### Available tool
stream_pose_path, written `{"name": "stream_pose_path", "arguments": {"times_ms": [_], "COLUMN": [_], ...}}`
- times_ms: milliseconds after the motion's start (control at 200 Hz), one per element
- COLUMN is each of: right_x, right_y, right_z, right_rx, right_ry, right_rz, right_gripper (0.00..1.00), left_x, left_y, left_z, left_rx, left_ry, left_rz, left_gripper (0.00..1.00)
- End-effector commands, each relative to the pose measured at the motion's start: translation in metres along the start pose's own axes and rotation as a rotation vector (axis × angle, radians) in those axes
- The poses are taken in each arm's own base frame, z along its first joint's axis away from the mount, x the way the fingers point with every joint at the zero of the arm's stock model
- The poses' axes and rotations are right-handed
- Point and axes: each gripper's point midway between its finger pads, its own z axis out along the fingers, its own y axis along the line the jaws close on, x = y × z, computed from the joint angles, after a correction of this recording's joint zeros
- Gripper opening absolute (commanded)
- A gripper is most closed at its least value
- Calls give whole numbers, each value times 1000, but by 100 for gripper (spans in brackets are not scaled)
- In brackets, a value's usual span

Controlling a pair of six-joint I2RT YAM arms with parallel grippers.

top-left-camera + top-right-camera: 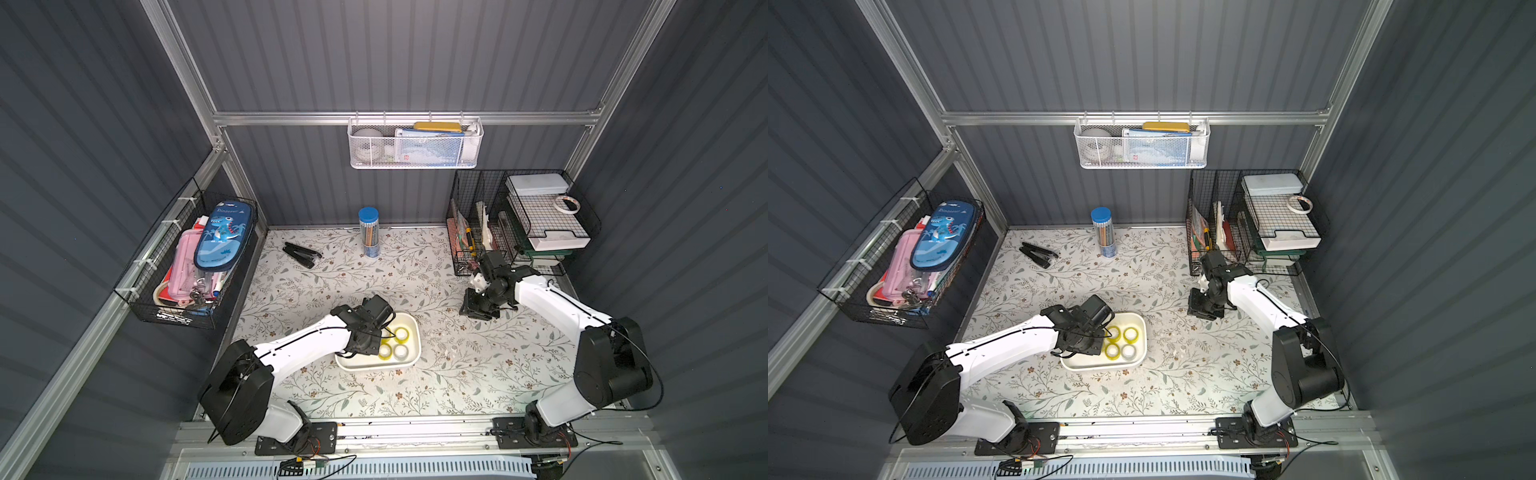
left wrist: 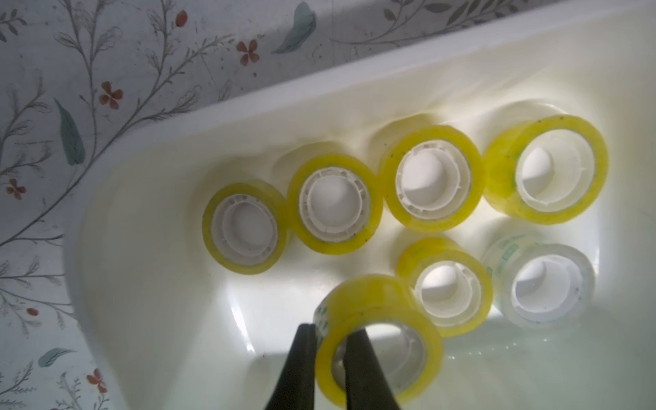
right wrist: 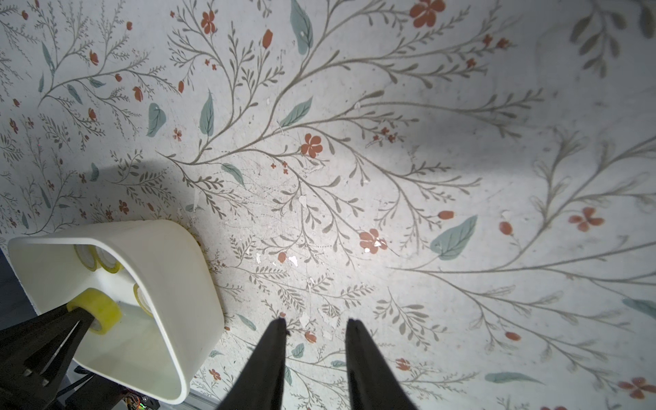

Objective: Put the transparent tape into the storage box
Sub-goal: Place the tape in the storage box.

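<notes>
Next, my left gripper lets go of the transparent tape beside the yellow roll that touches the clear roll (image 1: 369, 352) (image 2: 359, 316) in the storage box.
The storage box (image 2: 248, 106) is a shallow white tray on the floral mat, seen in both top views (image 1: 374, 366) (image 1: 1100, 366). Several yellow-tinted tape rolls (image 2: 431, 182) and one clear roll (image 2: 539, 284) lie flat in it. My left gripper (image 2: 332, 328) is shut on another transparent tape roll (image 2: 383, 301), one finger outside its wall and one inside the core. That roll is held core up inside the box (image 3: 103, 312). My right gripper (image 3: 317, 321) hangs open over bare mat to the right of the box (image 1: 478, 309), with nothing between its fingers.
A blue-capped pencil tube (image 1: 368, 232) and a black stapler (image 1: 302, 253) stand at the back of the mat. Black wire racks (image 1: 523, 220) with white cases fill the back right corner. A wire basket (image 1: 187, 266) hangs on the left wall, a white perforated basket (image 1: 415, 143) on the back wall.
</notes>
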Motion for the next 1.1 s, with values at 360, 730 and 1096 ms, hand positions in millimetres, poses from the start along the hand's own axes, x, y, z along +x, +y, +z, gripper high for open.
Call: {"name": "stream_pose_path", "arguments": {"times_ms": [360, 730, 1096], "right_x": [2, 0, 3], "right_y": [-2, -1, 28], "right_z": [0, -1, -4], "right_rx": [23, 20, -140], "right_ry": [16, 10, 21], "right_rz": [-3, 4, 0], "right_gripper": [33, 34, 36], "left_x": [24, 24, 23], "left_y": [7, 1, 1], "left_z": [21, 30, 28], "left_rx": [20, 46, 45], "left_ry": [69, 72, 71], "left_rz": [-2, 5, 14], "left_gripper": [2, 23, 38]}}
